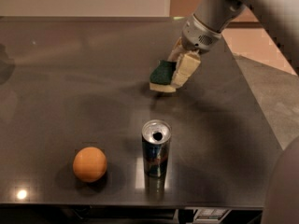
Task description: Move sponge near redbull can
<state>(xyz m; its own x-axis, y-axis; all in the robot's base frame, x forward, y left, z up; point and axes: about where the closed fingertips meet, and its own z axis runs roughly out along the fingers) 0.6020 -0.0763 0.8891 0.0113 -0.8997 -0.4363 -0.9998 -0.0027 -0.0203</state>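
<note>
I need to let go of the sponge on the dark table (175,126) just behind the redbull can, on the can's far side from the orange fruit.
The sponge (161,73), dark green on top with pale yellow foam below, is held in my gripper (177,71), which is shut on its right end. The sponge hangs tilted just above the dark table, with its shadow on the surface below it. One pale finger (188,68) shows in front of the sponge. The redbull can (156,148), blue and silver with an open top, stands upright near the front edge, apart from the sponge and closer to the camera.
A round orange fruit (89,164) lies at the front left, to the left of the can. The dark table (70,87) ends at its right edge (254,101), with floor beyond. My arm comes in from the upper right.
</note>
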